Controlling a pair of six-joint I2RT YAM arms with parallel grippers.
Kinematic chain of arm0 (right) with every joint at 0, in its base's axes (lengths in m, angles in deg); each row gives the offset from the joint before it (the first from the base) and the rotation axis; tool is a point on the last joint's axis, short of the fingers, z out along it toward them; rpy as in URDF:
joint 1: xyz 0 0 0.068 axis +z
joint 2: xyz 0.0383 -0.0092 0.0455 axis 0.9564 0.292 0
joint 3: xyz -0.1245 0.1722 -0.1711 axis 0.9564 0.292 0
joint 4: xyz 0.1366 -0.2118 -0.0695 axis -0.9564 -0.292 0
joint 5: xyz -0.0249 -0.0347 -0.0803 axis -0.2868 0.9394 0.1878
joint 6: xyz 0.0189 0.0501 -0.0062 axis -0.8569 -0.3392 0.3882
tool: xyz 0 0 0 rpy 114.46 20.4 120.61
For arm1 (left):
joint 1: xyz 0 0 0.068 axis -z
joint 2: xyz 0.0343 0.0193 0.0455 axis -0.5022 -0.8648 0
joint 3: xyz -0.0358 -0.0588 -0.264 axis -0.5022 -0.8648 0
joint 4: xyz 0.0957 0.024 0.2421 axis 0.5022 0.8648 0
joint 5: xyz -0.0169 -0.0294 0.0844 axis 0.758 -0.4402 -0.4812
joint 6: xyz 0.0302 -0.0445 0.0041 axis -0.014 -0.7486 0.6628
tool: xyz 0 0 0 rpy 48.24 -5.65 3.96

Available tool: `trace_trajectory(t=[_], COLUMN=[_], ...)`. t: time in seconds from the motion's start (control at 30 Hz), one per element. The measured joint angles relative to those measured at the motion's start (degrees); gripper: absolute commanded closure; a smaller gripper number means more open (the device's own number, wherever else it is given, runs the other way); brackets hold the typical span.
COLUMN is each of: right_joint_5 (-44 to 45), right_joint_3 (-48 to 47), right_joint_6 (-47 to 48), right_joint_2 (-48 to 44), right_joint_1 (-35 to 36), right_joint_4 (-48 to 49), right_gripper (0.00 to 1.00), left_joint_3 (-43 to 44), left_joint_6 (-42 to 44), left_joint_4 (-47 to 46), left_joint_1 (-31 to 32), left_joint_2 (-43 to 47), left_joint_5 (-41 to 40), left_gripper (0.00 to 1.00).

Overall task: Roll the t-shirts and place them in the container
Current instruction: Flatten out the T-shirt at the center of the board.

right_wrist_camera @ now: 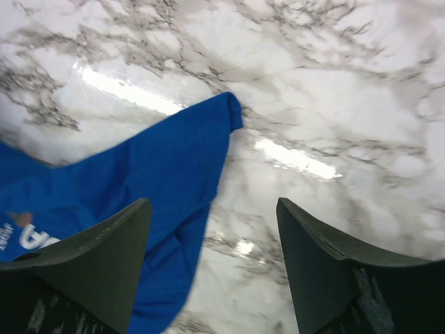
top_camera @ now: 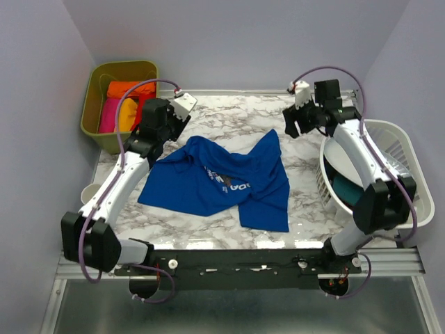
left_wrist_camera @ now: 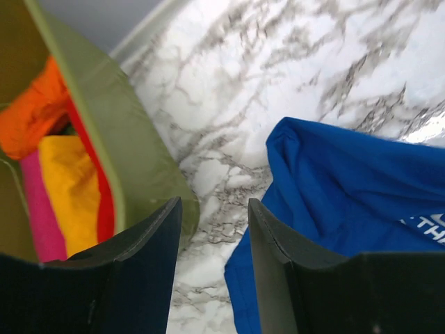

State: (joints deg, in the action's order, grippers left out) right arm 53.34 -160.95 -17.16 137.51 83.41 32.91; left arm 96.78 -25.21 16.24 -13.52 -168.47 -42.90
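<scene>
The royal blue t-shirt has an edge facing the white laundry basket. Next, my right gripper grabs the middle of the edge (top_camera: 286, 175) (right_wrist_camera: 212, 200) there.
A royal blue t-shirt (top_camera: 222, 181) with a white chest graphic lies crumpled and spread on the marble table (top_camera: 243, 118). My left gripper (top_camera: 165, 131) hovers open and empty at the shirt's back left corner, between the shirt (left_wrist_camera: 348, 188) and the green bin; its fingers (left_wrist_camera: 214, 203) frame bare marble. My right gripper (top_camera: 297, 125) stands open and empty beside the shirt's back right corner (right_wrist_camera: 139, 188), its fingers (right_wrist_camera: 213, 202) over marble. Folded orange (left_wrist_camera: 31, 111), yellow (left_wrist_camera: 69, 188), pink (left_wrist_camera: 38, 209) and red (left_wrist_camera: 104, 202) t-shirts sit in the bin.
The olive green bin (top_camera: 118, 69) stands at the back left corner, close to my left fingers. A white laundry basket (top_camera: 410, 160) holding something teal (top_camera: 348, 189) sits at the right edge under my right arm. A small white cup (top_camera: 89, 193) is left of the table.
</scene>
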Motion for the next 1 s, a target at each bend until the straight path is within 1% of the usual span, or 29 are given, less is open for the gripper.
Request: trace_trajectory(t=[0.07,0.1,0.17,0.2,0.23,0.3,0.4,0.43,0.47,0.57,0.6,0.63,0.83,1.0], right_joint_5=[-2.1,-2.8,-4.7,-5.2,-6.1,-6.9,-7.8,-8.0,-8.1,-8.5,-8.6,-8.8,-11.5,-12.5], right_joint_3=[7.1,9.9,16.9,18.4,21.3,24.6,28.2,28.8,29.6,30.2,30.2,30.4,32.3,31.4], right_joint_6=[9.1,12.4,22.2,24.6,30.5,37.3,47.0,49.1,53.2,62.0,64.3,67.8,82.2,89.4], right_joint_2=[-6.1,-8.5,-12.4,-12.6,-12.8,-12.5,-13.2,-13.3,-13.6,-13.4,-13.4,-13.3,-11.7,-7.4], right_joint_1=[0.2,0.3,0.5,0.5,0.7,0.7,0.7,0.7,0.7,0.7,0.7,0.7,0.7,0.7], right_joint_4=[-0.1,-1.1,-4.1,-5.4,-7.8,-10.5,-12.0,-12.0,-12.1,-11.9,-11.7,-11.2,-9.5,-10.2], right_gripper=[0.33,0.34,0.35,0.35,0.34,0.33,0.33,0.33,0.34,0.48,0.5,0.5,0.53,0.53], left_joint_3=[-0.6,-1.2,-3.2,-4.0,-4.5,-5.6,-6.9,-7.1,-7.2,-7.2,-7.2,-7.2,-7.2,-7.8], left_joint_6=[-0.2,-0.3,-0.9,-1.1,-1.4,-2.1,-2.8,-3.0,-3.4,-4.0,-4.2,-4.4,-5.0,-5.1], left_joint_4=[1.0,1.3,2.8,3.6,4.4,5.9,7.5,7.8,8.0,7.9,7.9,7.9,7.9,7.5], left_joint_1=[0.0,0.0,0.0,-0.1,-0.2,-0.9,-2.2,-2.4,-2.9,-4.0,-4.3,-4.6,-6.5,-8.6], left_joint_2=[4.2,6.1,9.9,10.9,11.3,11.5,10.6,10.3,9.6,8.9,8.9,8.9,8.9,8.9], left_joint_5=[1.5,2.2,4.1,4.8,5.7,7.5,9.2,9.5,10.1,10.9,11.1,11.4,12.1,12.2], left_gripper=[0.46,0.45,0.45,0.45,0.45,0.45,0.45,0.45,0.45,0.45,0.45,0.45,0.45,0.45])
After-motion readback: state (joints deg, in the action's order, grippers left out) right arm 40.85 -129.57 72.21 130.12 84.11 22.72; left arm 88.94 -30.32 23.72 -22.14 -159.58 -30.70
